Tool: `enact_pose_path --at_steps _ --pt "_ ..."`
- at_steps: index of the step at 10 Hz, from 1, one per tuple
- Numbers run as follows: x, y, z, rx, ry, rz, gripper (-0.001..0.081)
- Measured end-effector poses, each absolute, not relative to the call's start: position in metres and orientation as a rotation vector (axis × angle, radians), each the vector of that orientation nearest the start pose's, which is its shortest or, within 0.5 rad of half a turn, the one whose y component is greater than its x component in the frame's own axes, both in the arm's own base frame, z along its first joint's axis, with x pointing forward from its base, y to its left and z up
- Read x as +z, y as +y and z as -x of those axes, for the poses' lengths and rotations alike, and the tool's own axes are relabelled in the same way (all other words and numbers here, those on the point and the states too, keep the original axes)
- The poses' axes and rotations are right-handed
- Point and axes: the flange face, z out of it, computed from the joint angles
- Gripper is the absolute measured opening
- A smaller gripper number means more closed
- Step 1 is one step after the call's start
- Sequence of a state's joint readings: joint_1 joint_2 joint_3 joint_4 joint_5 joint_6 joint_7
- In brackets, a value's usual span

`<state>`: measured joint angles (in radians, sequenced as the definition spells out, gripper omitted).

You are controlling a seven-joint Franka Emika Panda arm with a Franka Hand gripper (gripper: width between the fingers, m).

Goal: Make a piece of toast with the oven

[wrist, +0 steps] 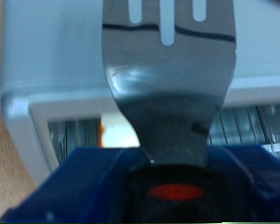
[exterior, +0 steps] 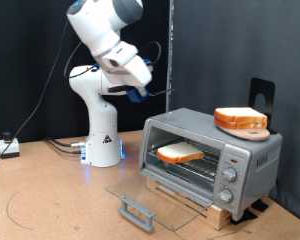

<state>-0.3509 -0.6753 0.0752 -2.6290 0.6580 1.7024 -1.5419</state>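
I should set the metal spatula free from my gripper on the silver oven's bare top (exterior: 185,111), beside the board that has the bread slices.
The silver oven (exterior: 215,150) stands at the exterior view's right with its glass door (exterior: 150,195) folded down flat and the grey bar handle (exterior: 138,212) in front. The piece of toast (exterior: 178,153) lies on the wire rack inside. My gripper (exterior: 142,93) is raised above and to the left of the oven, apart from it. In the wrist view the gripper (wrist: 173,177) is shut on the blue block on the black handle of a slotted metal spatula (wrist: 168,75), which points at the oven (wrist: 47,65). An orange sliver (wrist: 101,133) shows inside.
A thicker stack of bread slices (exterior: 240,119) sits on a board on top of the oven. A black stand (exterior: 262,95) rises behind it. The oven rests on a wooden slat base (exterior: 195,197). Two knobs (exterior: 228,175) are on its right front. Cables (exterior: 5,148) lie at the left.
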Motion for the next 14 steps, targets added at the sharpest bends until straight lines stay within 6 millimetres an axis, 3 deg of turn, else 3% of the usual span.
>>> enact_pose_path --at_steps 4,8,11,14 --pt "0.458 0.029 -0.315 -0.34 -1.378 2.139 0.0405" --pt "0.447 0.091 -0.3 -0.248 -1.404 2.148 0.0405" --pt "0.418 0.132 -0.288 -0.208 -1.402 2.218 0.0405" --pt "0.386 0.154 -0.281 -0.217 -1.4 2.265 0.0405"
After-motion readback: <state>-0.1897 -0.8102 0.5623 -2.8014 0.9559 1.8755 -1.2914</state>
